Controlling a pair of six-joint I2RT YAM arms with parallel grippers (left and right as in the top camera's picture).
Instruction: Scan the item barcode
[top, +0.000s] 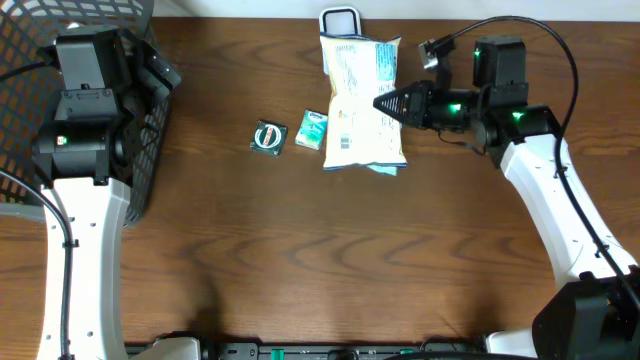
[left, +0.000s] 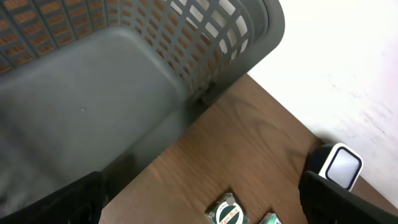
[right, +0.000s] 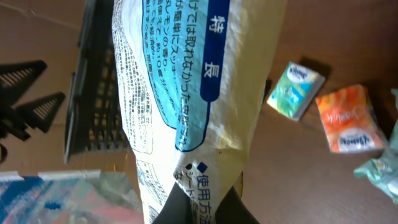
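I will let go of the white cleaning-product bag with my right gripper on the bare table (top: 439, 165) next to the pale green pack, at the end of the row.
The item is a white and blue cleaning-product bag (top: 355, 100) with Japanese print, held up in the air above the table's back middle. Its far end reaches the white scanner (top: 340, 20). My right gripper (top: 385, 103) is shut on the bag's right edge. In the right wrist view the bag (right: 186, 93) fills the middle, and the dark fingertips (right: 180, 208) pinch its crumpled edge. I cannot make out a barcode. My left gripper (top: 150, 65) hangs open over the basket's edge, holding nothing. Its fingers (left: 68, 199) stand wide apart.
A grey mesh basket (top: 150, 150) stands at the left edge. A dark green round-label pack (top: 268, 137) and a small green tissue pack (top: 312, 130) lie left of the bag. The right wrist view also shows an orange pack (right: 348, 118). The scanner (left: 339, 165) shows in the left wrist view.
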